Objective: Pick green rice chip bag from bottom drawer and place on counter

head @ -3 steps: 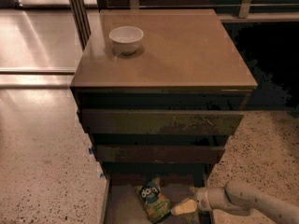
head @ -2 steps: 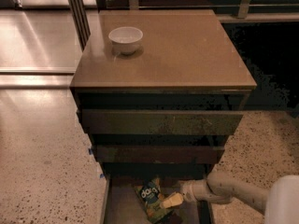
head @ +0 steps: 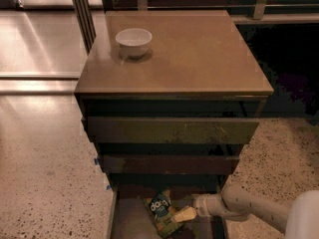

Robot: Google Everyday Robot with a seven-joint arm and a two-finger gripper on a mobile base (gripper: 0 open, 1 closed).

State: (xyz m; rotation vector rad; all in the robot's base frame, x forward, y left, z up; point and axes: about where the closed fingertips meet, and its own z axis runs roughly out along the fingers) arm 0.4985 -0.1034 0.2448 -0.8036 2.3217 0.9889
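The middle of the green rice chip bag (head: 169,214), beside the bag's dark blue patch with white letters, is the spot my gripper should close on.
The green rice chip bag (head: 163,213) lies on the floor of the open bottom drawer (head: 122,222) at the bottom of the camera view, its dark blue patch with white letters facing up. My gripper (head: 182,215) reaches in from the right on a white arm and its pale fingertips are against the bag's right edge. The counter (head: 194,54) is the brown top of the cabinet above.
A white bowl (head: 133,41) stands at the counter's back left. Two closed drawers (head: 172,130) sit above the bottom one. Speckled floor (head: 45,183) lies to the left and right; a metal post (head: 82,14) rises at back left.
My gripper has moved left inside the bottom drawer, from right of the bag to its right edge. The bag has stayed in place.
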